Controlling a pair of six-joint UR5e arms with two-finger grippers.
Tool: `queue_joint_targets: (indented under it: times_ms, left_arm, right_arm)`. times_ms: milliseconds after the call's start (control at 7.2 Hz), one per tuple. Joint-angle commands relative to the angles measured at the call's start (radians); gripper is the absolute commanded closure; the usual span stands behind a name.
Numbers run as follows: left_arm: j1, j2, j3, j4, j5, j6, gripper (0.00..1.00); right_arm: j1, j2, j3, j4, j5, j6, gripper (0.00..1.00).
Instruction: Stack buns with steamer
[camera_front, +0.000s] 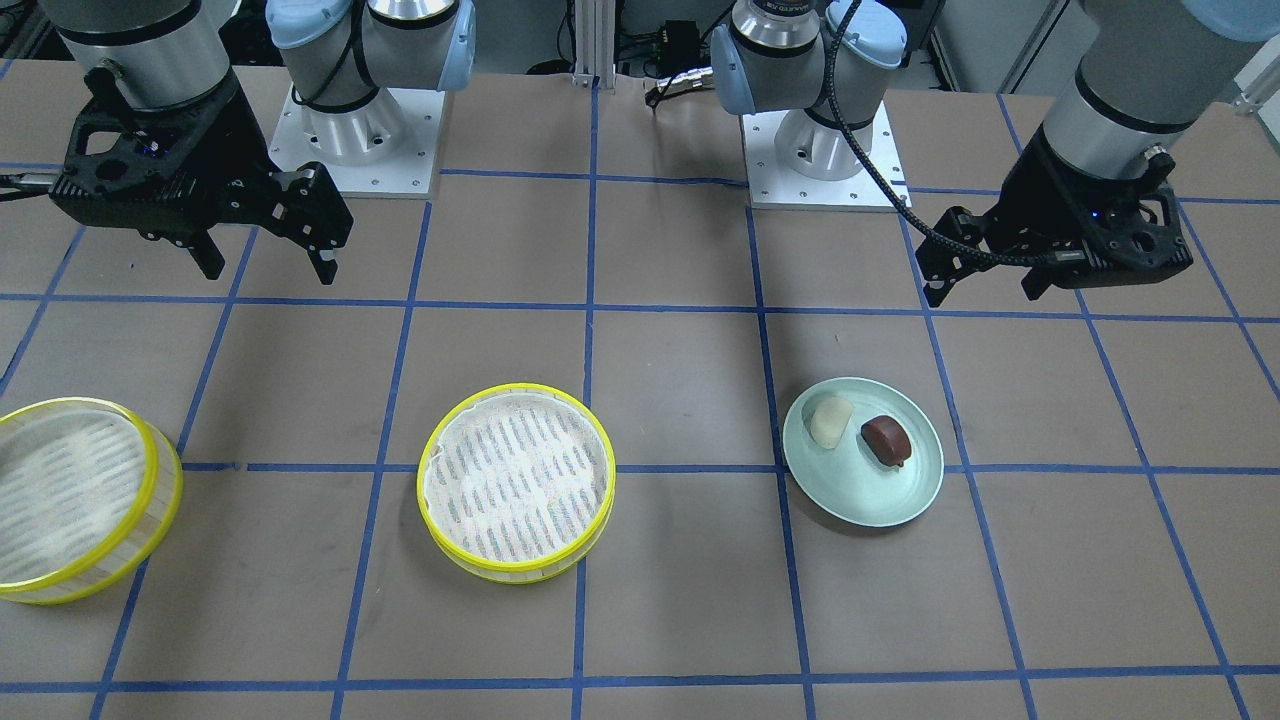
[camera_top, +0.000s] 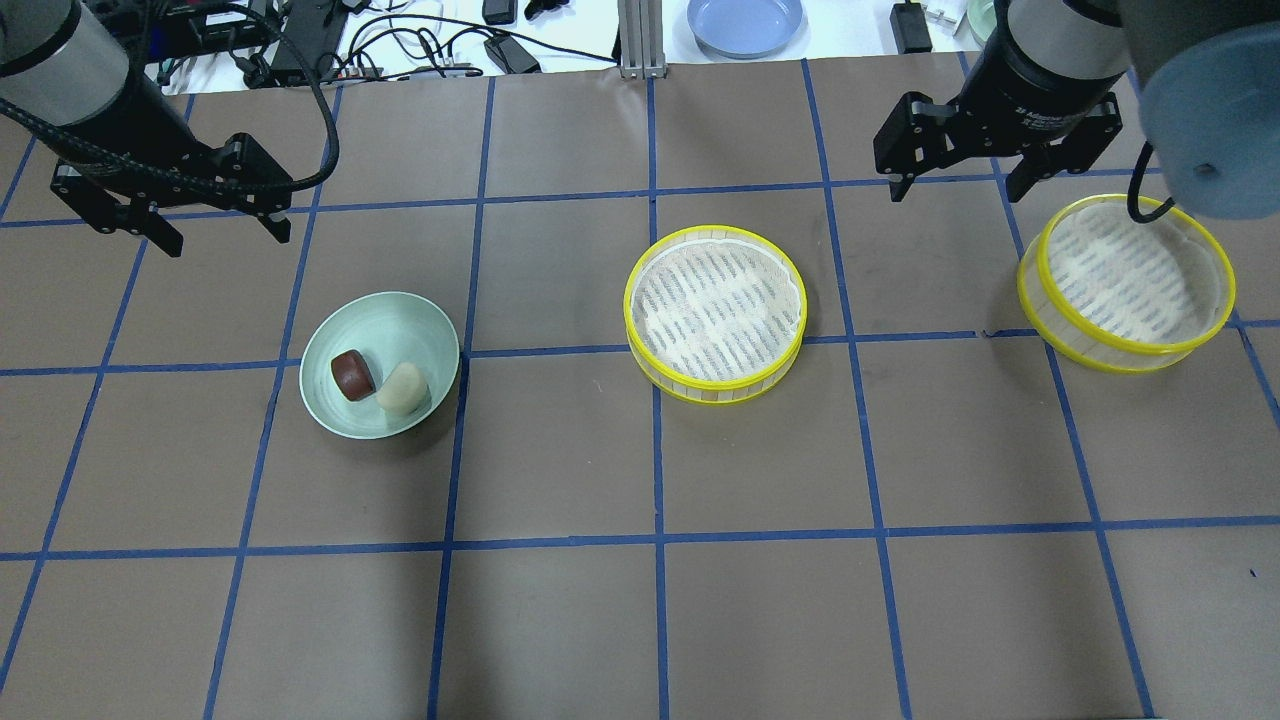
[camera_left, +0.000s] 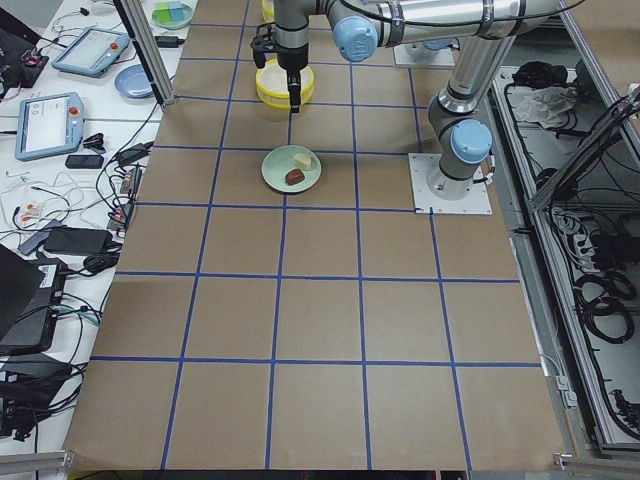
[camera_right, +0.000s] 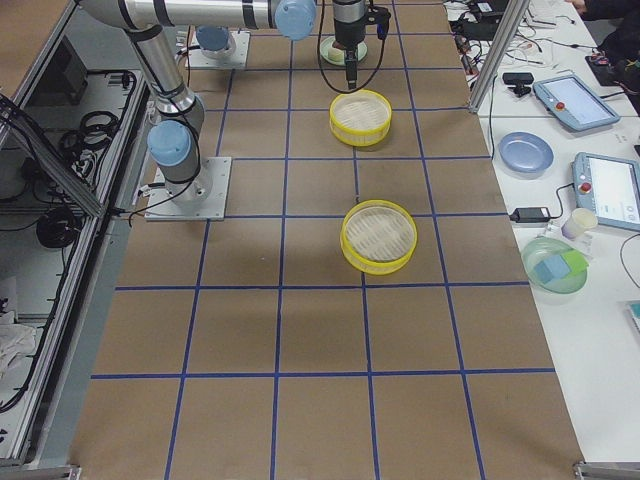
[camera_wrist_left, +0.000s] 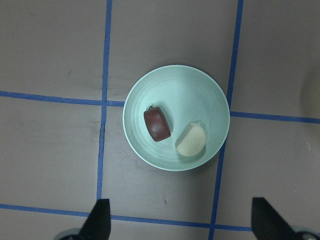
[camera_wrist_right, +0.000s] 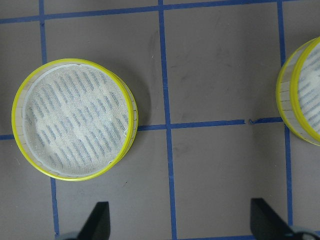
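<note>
My left gripper should close on the middle of the off-white bun (camera_front: 830, 422) (camera_wrist_left: 191, 140), next to the dark reddish-brown bun on the pale green plate.
An off-white bun (camera_top: 402, 388) and a dark reddish-brown bun (camera_top: 353, 375) lie side by side on a pale green plate (camera_top: 385, 315); they also show in the left wrist view (camera_wrist_left: 191, 140) (camera_wrist_left: 157, 125). One steamer tray (camera_top: 715, 310) stands at mid-table. The second tray (camera_top: 1125, 280) stands far to the right. Both trays hold nothing. My left gripper (camera_top: 228, 242) hangs open and empty above the table, beyond the plate. My right gripper (camera_top: 958, 195) hangs open and empty between the two trays, on their far side.
The table is brown with a blue tape grid. The arm bases (camera_front: 360, 130) (camera_front: 820, 140) stand at the robot's edge. A white bench beyond the far edge holds a blue plate (camera_top: 745, 20) and cables.
</note>
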Motion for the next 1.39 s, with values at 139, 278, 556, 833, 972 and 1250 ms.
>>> queue_joint_targets:
  times_ms: [139, 278, 556, 833, 972, 1250]
  left_arm:
    - [-0.005, -0.011, -0.001, -0.003, 0.001, 0.004, 0.00]
    - [0.006, -0.012, -0.001, -0.007, 0.007, 0.004, 0.00]
    - [0.010, -0.052, -0.002, 0.025, 0.004, -0.002, 0.00]
    - [0.010, -0.136, -0.052, 0.118, -0.005, -0.009, 0.00]
    - [0.010, -0.176, -0.106, 0.158, -0.012, -0.003, 0.00]
    - [0.007, -0.245, -0.145, 0.244, -0.030, 0.138, 0.00]
  right_arm:
    - [0.003, -0.002, 0.001, -0.009, 0.007, -0.003, 0.00]
    - [0.004, 0.001, 0.001, -0.014, 0.008, -0.004, 0.00]
    - [-0.002, 0.013, -0.001, -0.015, -0.051, -0.011, 0.00]
    - [0.004, 0.004, 0.001, -0.005, -0.023, 0.006, 0.00]
    - [0.004, 0.001, 0.001, 0.000, -0.018, 0.006, 0.00]
    - [0.006, 0.002, 0.001, -0.002, 0.028, 0.028, 0.00]
